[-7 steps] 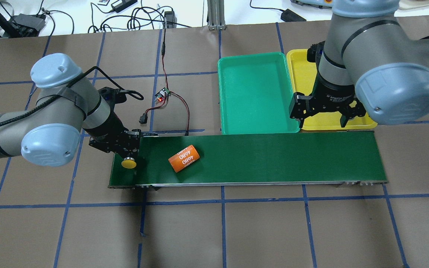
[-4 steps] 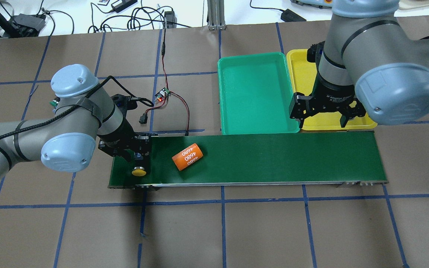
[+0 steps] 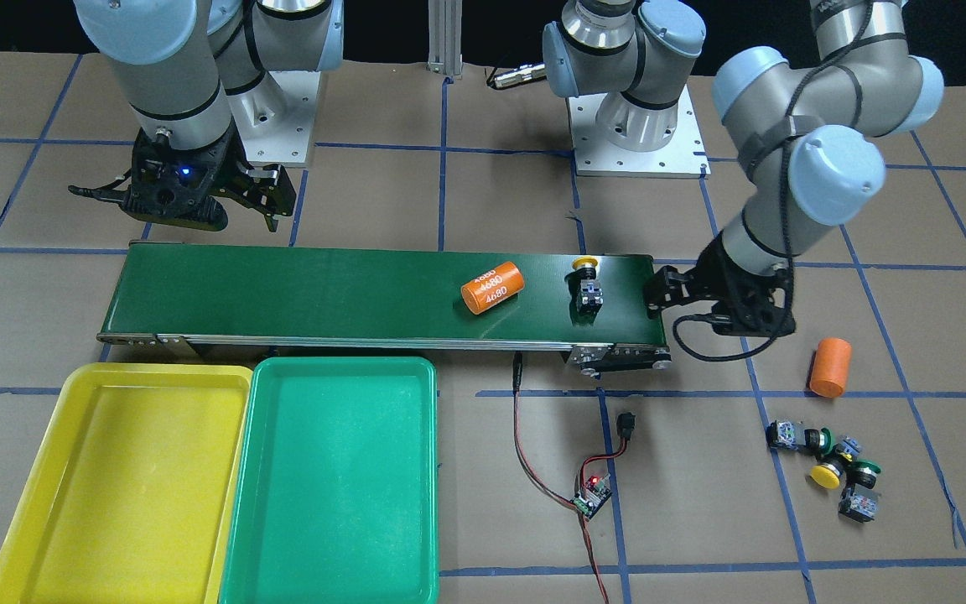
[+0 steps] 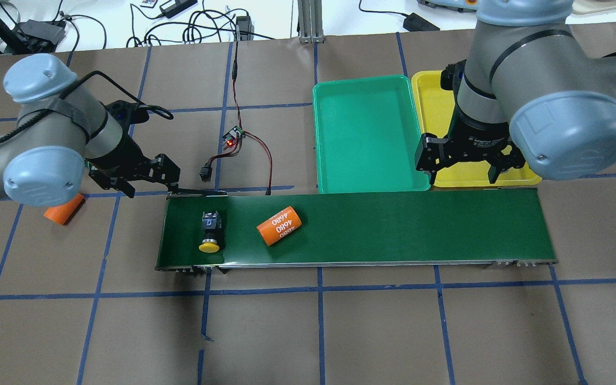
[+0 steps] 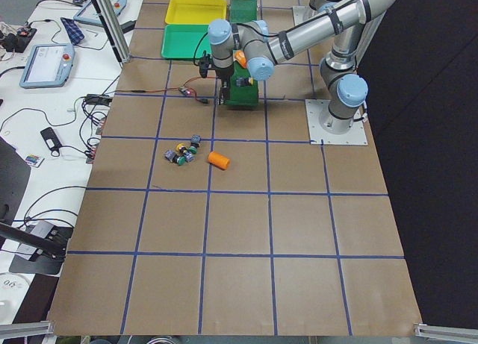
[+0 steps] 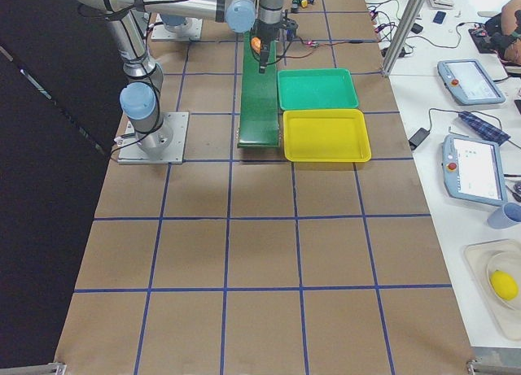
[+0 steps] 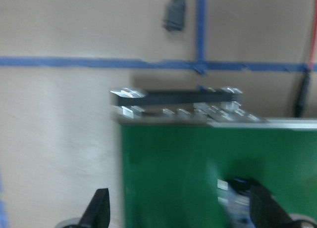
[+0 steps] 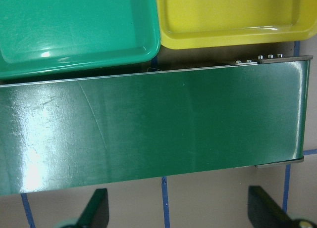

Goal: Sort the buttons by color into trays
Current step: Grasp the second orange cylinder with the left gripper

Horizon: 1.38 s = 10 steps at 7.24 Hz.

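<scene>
I will next move my left gripper to the orange cylinder on the table, near the clustered buttons, and close it on the middle of its body (image 3: 830,367).
One yellow button (image 4: 210,235) lies on its side on the left end of the dark-green conveyor belt (image 4: 393,224), also seen in the front view (image 3: 588,285). My left gripper (image 4: 150,184) is open and empty, just off the belt's left end, apart from that button. Three more buttons (image 3: 827,466), one yellow and two green, lie clustered on the table beyond it. My right gripper (image 4: 460,174) is open and empty over the belt's far edge by the trays. The green tray (image 4: 369,139) and yellow tray (image 4: 431,107) are empty.
An orange 4680 cylinder (image 4: 279,226) lies on the belt right of the button. A second orange cylinder (image 3: 830,367) lies on the table near the left arm. A small circuit board (image 4: 233,138) with red and black wires sits behind the belt.
My left gripper let go of the yellow button on the belt and drew back to the left, off the belt. The button and orange cylinder drifted slightly right. The right arm has not moved.
</scene>
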Available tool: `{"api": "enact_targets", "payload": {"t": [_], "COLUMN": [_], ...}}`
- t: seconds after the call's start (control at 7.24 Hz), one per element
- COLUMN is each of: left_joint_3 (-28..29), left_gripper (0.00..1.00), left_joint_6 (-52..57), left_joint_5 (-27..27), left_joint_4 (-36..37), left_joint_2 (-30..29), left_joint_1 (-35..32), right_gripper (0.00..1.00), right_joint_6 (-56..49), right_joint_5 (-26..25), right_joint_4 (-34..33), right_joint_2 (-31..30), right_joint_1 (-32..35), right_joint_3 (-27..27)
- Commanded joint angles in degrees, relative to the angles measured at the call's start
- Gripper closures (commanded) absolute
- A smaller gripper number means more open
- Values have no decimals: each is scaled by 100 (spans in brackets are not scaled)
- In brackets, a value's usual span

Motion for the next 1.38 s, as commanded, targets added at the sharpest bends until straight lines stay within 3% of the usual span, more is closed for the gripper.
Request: {"api": "enact_targets", "payload": {"t": [0.0, 0.28, 0.55, 0.97, 1.1, 1.24], "left_joint_3": [535, 1037, 909, 837, 663, 583], "left_gripper": [0, 0, 0, 7, 14, 53], "left_joint_6": [2151, 3081, 3559, 4007, 4000, 3991], "left_joint_5": [475, 541, 532, 541, 532, 558], "left_joint_4": [42, 42, 758, 754, 763, 807], "left_joint_2": [-651, -1276, -1646, -1858, -1867, -1824], "left_joint_1": [1107, 1689, 1972, 1990, 1990, 1973], "right_gripper": [0, 0, 0, 0, 0, 0], "right_joint_6": [-35, -70, 0, 0, 0, 0], "right_joint_5": [-11, 6, -2, 59, 68, 68], "right_joint_4": [-9, 0, 0, 0, 0, 0], "right_joint_2": [17, 17, 8, 43, 0, 34], "right_joint_1": [0, 0, 0, 0, 0, 0], "right_joint_3": [-8, 1, 35, 53, 53, 53]}}
